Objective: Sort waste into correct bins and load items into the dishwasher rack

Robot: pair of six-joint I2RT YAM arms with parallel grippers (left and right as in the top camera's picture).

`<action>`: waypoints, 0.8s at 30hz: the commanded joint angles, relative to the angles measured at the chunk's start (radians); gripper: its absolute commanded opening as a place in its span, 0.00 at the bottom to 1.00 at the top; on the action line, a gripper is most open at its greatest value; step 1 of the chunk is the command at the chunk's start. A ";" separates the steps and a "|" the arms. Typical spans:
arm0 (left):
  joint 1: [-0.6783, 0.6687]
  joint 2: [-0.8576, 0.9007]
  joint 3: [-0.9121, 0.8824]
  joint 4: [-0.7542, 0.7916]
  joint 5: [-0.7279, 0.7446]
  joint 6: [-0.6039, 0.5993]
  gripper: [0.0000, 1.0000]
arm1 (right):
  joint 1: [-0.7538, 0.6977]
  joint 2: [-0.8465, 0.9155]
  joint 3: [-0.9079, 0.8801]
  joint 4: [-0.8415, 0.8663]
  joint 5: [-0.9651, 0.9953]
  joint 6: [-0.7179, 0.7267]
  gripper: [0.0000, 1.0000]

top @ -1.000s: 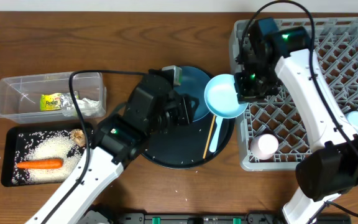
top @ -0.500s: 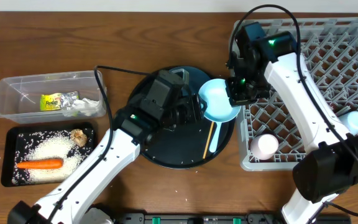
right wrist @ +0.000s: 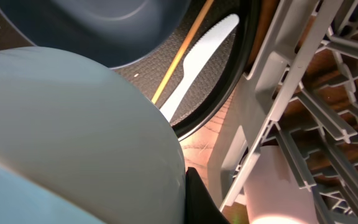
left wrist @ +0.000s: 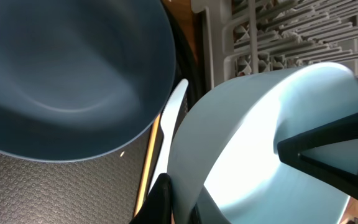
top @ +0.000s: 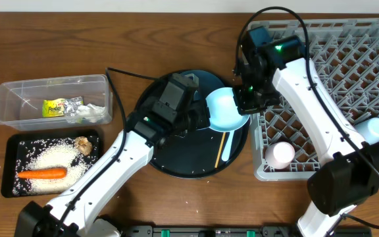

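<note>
The bowl's outside faces my right gripper, so I will open that gripper, tip the bowl's opening toward it with my left gripper, and then pinch the bowl's rim [top: 244,121].
A pale bluish-white bowl [top: 224,110] hangs tilted over the right edge of the round black tray [top: 176,161], gripped from both sides. My left gripper [top: 203,118] is shut on its left rim, one finger on each side of the wall [left wrist: 180,200]. My right gripper [top: 245,103] is shut on the opposite rim [right wrist: 188,186], beside the dishwasher rack [top: 347,66]. Below the bowl, a dark-blue bowl [top: 201,81], the pale-blue utensil [top: 227,150] and the chopstick [top: 220,150] lie on the tray.
A pink cup [top: 283,153] and a light-blue cup [top: 376,126] sit in the rack. The clear tub [top: 18,92] holds the wrapper [top: 56,106] and tissue [top: 92,114]. The shallow black tray [top: 10,146] holds rice [top: 51,158], a carrot [top: 41,174] and a garlic bulb [top: 82,143].
The right arm carried the bowl leftward from the rack's edge over the tray. The left arm reached down and right, and its jaws closed on the bowl's rim.
</note>
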 commanded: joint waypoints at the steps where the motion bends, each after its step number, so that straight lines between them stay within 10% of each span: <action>1: -0.007 -0.017 0.011 0.014 0.047 0.010 0.06 | 0.002 0.006 -0.004 0.006 -0.034 -0.001 0.01; 9: -0.007 -0.017 0.011 0.013 0.047 0.010 0.06 | 0.000 -0.025 0.059 0.002 -0.040 -0.002 0.27; 12: -0.007 -0.017 0.011 0.013 0.047 0.010 0.06 | 0.000 -0.051 0.103 -0.002 -0.081 -0.019 0.99; 16: -0.008 -0.017 0.011 0.009 0.047 0.010 0.06 | 0.002 -0.081 0.134 -0.005 -0.087 -0.021 0.93; 24: -0.013 -0.017 0.011 -0.039 0.046 0.011 0.06 | 0.003 -0.105 0.134 -0.031 -0.060 -0.033 0.46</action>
